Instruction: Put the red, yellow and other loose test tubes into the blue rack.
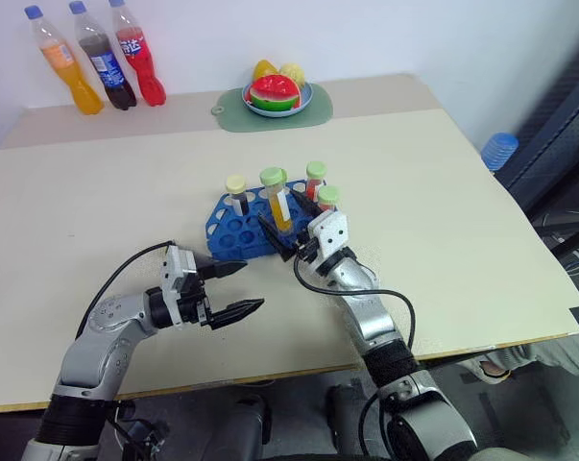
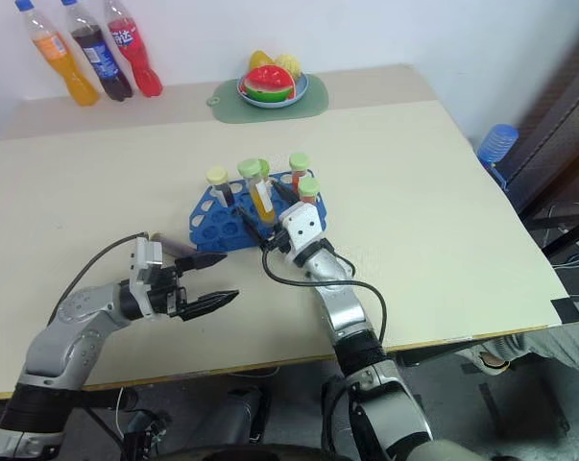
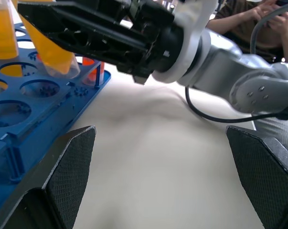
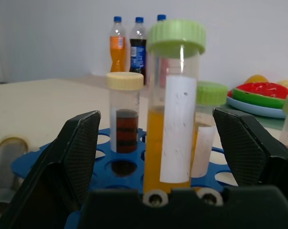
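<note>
The yellow tube's lower end sits slanted and shallow in the blue rack, so the robot's right gripper will take the tube's middle [image 1: 278, 205], straighten it and seat it deeper.
The blue rack [image 1: 233, 235] lies mid-table. In it stand a tube of yellow liquid with a green cap [image 1: 276, 198], a yellow-capped tube of dark liquid [image 1: 236, 191], a red tube [image 1: 314, 179] and another green-capped tube [image 1: 327, 198]. My right gripper [image 1: 287, 230] is open at the rack's near edge. Its fingers stand wide on either side of the yellow tube [image 4: 175, 109] without touching it. My left gripper [image 1: 233, 289] is open and empty, low over the table in front of the rack's left end.
Three drink bottles [image 1: 102, 58] stand at the far left corner. A plate of toy fruit [image 1: 277, 94] sits on a green mat at the back. A person's hands [image 3: 258, 14] show at the near right side of the table. A blue cylinder [image 1: 498, 150] stands off the right edge.
</note>
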Motion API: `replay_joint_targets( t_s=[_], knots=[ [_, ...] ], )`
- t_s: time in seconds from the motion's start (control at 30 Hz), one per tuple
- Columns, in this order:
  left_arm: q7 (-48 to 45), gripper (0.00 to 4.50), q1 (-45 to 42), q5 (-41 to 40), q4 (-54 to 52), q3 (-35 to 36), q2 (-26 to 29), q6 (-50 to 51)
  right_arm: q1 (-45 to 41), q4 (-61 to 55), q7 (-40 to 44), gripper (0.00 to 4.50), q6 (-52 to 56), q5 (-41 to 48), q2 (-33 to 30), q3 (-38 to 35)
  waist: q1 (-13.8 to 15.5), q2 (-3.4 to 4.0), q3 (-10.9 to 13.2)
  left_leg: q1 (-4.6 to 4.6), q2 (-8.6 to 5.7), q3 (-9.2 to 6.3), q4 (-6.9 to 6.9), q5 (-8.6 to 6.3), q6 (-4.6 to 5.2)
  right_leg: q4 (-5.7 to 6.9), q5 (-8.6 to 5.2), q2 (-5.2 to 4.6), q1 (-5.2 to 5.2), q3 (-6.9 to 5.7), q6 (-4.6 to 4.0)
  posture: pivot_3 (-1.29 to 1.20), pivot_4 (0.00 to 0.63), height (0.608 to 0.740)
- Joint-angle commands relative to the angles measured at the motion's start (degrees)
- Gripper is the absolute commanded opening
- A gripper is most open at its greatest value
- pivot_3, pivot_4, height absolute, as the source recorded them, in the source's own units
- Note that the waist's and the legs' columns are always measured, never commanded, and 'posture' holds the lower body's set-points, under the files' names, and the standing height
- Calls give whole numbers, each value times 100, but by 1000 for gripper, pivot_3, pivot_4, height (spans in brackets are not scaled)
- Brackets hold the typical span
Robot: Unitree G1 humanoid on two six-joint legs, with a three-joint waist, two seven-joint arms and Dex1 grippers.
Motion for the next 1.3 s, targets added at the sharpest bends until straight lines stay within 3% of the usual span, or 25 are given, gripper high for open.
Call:
replay_joint_targets(
  t_s=[0.03,0.27,0.4,0.7,1.0,1.3],
  knots=[
    [-45,4500,-47,-21,-77,56,-5,-91,97,-811,-50,4140,369,-209,-106,160,1,0,0,0,0,0,0,0,0,0,0,0,0,0,0,0,150,740],
    [-63,4500,-74,-9,-59,53,-11,-84,402,-2083,11,4140,1592,-809,-635,481,18,0,0,-1,0,2,1,-1,1,0,0,-1,0,0,0,0,150,740],
    [-79,4500,-99,8,-27,38,-15,-88,580,-3118,312,4140,3089,-831,-912,569,32,-1,-1,-2,-1,3,2,-1,1,-1,0,-2,0,0,0,0,150,740],
    [-110,4500,-168,18,-2,-3,-22,-57,-266,-3702,441,4140,5778,-123,-790,31,35,-1,-1,-2,1,2,2,-13,23,-1,0,-3,0,0,0,0,150,740],
    [-71,4500,-83,-1,-97,12,-19,-29,-959,-3280,247,4140,6418,181,-831,-215,45,-1,-1,-4,0,3,2,-13,23,-3,0,-4,-1,0,0,0,150,740],
    [-49,4500,-67,-2,-121,27,-6,-31,-1427,-2771,116,4140,6220,375,-812,-215,36,-1,0,-4,0,3,2,-13,23,-3,1,-4,-1,0,-1,0,150,740]
  ],
)
